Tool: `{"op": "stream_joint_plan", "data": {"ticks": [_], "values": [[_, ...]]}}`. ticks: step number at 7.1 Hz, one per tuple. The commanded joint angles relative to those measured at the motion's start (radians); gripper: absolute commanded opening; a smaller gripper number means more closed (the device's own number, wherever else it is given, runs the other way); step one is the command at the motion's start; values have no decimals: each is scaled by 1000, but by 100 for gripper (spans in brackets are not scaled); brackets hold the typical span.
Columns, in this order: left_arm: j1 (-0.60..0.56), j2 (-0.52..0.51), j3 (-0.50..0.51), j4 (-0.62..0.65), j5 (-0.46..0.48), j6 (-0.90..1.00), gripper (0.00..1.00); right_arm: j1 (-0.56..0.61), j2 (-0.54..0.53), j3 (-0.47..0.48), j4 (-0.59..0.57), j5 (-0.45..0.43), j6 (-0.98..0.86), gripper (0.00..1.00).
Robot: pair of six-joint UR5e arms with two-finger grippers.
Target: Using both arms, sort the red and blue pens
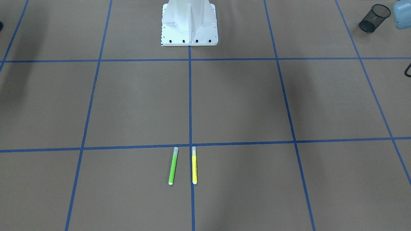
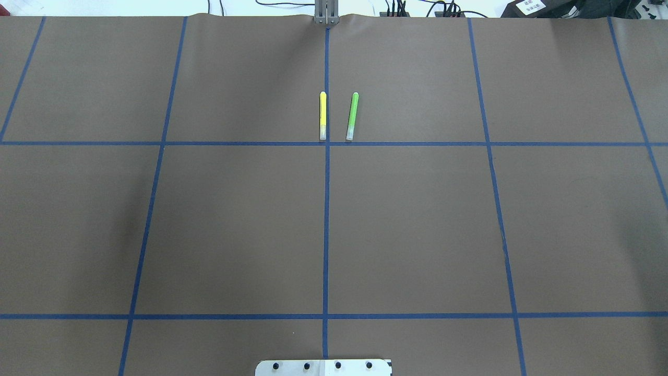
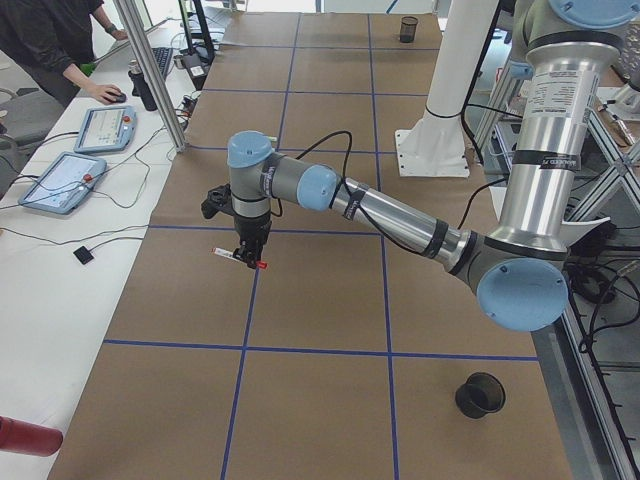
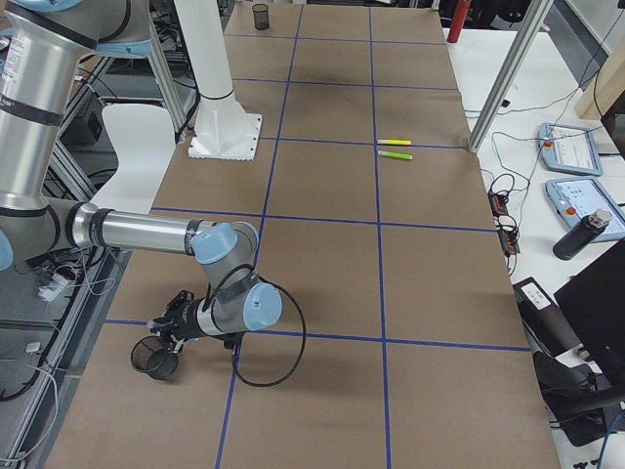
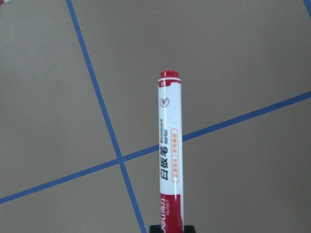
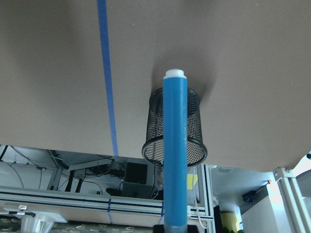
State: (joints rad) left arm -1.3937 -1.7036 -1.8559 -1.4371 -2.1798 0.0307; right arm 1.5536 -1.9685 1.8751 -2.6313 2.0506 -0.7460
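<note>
I will use my right gripper to drop the blue pen into the black mesh cup (image 6: 175, 130) just ahead of the pen's white end.
In the left wrist view the red pen (image 5: 170, 155), white-barrelled with red ends, lies held at one end above a crossing of blue tape lines. The exterior left view has my left gripper (image 3: 250, 256) shut on that red pen (image 3: 226, 254) well above the paper, the pen lying level. The blue pen (image 6: 175, 145), its white end far from the camera, is held by my right gripper (image 4: 169, 327), which is shut on it. It points at a black mesh cup (image 6: 195, 138) (image 4: 154, 358) just beside the gripper.
A lime-green marker (image 2: 353, 116) and a yellow marker (image 2: 323, 116) lie side by side at the far middle of the table. A second black mesh cup (image 3: 480, 394) stands near the left arm's base. The white pedestal (image 1: 189, 22) rises between the arms. A person stands at the side table.
</note>
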Motion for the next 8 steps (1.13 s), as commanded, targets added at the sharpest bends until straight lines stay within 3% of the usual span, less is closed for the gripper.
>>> {"op": "stream_joint_plan", "data": {"ticks": [1, 8], "values": [[-1, -5, -11, 0, 0, 0, 0, 7, -71, -14, -9, 6, 0, 0], [2, -7, -54, 1, -2, -6, 0, 7, -76, -126, -1, 8, 31, 0]]}}
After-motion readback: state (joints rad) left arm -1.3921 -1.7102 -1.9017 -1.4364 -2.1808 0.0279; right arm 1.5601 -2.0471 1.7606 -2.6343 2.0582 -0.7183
